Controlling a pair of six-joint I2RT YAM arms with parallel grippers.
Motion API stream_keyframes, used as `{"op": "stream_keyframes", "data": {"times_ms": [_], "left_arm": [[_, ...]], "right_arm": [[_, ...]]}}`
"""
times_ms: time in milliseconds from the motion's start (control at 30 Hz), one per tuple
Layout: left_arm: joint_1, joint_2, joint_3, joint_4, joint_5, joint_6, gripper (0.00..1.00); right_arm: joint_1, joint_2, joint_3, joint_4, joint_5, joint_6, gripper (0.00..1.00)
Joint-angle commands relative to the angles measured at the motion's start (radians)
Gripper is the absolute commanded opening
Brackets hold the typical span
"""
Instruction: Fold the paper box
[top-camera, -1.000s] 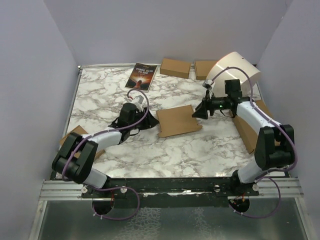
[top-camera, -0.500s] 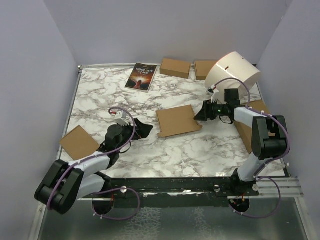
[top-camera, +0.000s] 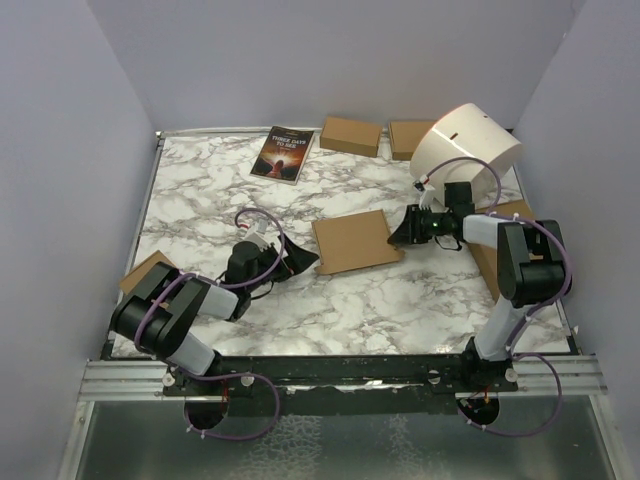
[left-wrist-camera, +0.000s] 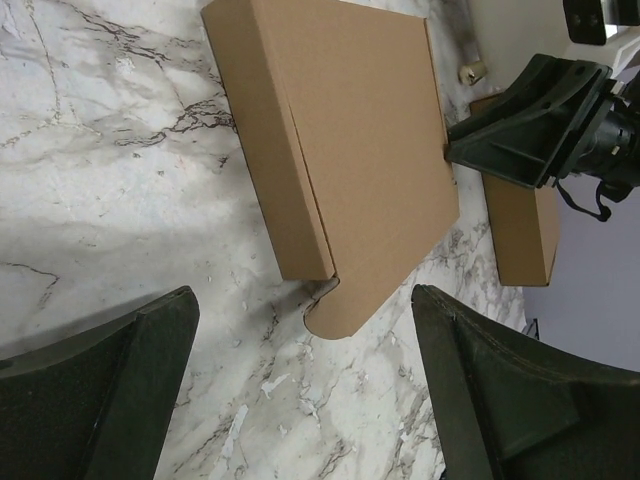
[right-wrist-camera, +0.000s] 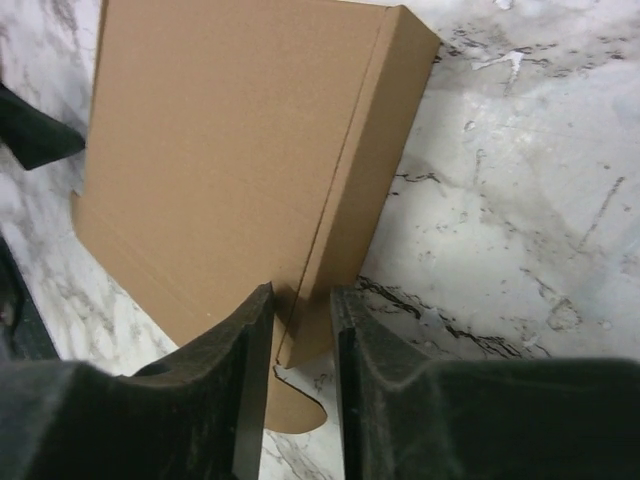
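The robot's right gripper is at the front corner of the box's side next to the rounded tab, so it should open and pinch the side farther back toward its middle (right-wrist-camera: 370, 170).
The paper box (top-camera: 355, 240) lies flat in the middle of the marble table, its lid down but its front flap still untucked; it is plain brown cardboard with a rounded tab sticking out at a corner (left-wrist-camera: 345, 305). My left gripper (top-camera: 300, 262) rests low just left of it, jaws wide open and empty (left-wrist-camera: 305, 330). My right gripper (top-camera: 398, 230) sits at the box's right edge. Its jaws (right-wrist-camera: 302, 295) stand narrowly apart with the box's side-wall corner (right-wrist-camera: 320, 300) showing between them. Whether they pinch the cardboard is unclear.
A book (top-camera: 283, 153) and two small brown boxes (top-camera: 350, 135) (top-camera: 410, 138) lie along the back edge. A white drum-shaped object (top-camera: 468, 150) stands at the back right. A flat brown box (top-camera: 495, 258) lies under the right arm and a cardboard piece (top-camera: 145, 272) at the left edge.
My left gripper opened wide, pulled back from the box, then came forward again. The right jaws narrowed at the box's right edge and the right arm folded back. The box stayed put.
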Motion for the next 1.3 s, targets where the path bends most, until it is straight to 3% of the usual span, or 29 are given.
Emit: {"op": "stream_keyframes", "data": {"times_ms": [0, 267, 500, 700, 867, 1267], "left_arm": [[0.002, 0.050, 0.024, 0.070, 0.025, -0.035, 0.90], [0.001, -0.021, 0.025, -0.073, -0.089, 0.054, 0.87], [0.002, -0.284, -0.014, -0.305, -0.236, 0.138, 0.87], [0.002, -0.476, -0.076, -0.430, -0.282, 0.101, 0.87], [0.003, -0.556, -0.133, -0.434, -0.282, 0.076, 0.86], [0.005, -0.512, -0.149, -0.345, -0.183, 0.107, 0.89]], "right_arm": [[0.000, 0.063, 0.010, 0.000, -0.034, 0.017, 0.25], [0.047, 0.098, 0.038, -0.054, -0.123, -0.024, 0.23], [0.126, 0.070, 0.050, -0.063, -0.172, -0.036, 0.26], [0.161, 0.011, 0.082, -0.095, -0.194, -0.076, 0.32], [0.160, -0.002, 0.180, -0.159, -0.170, -0.168, 0.44], [0.159, 0.208, 0.348, -0.277, -0.214, -0.192, 0.44]]}}
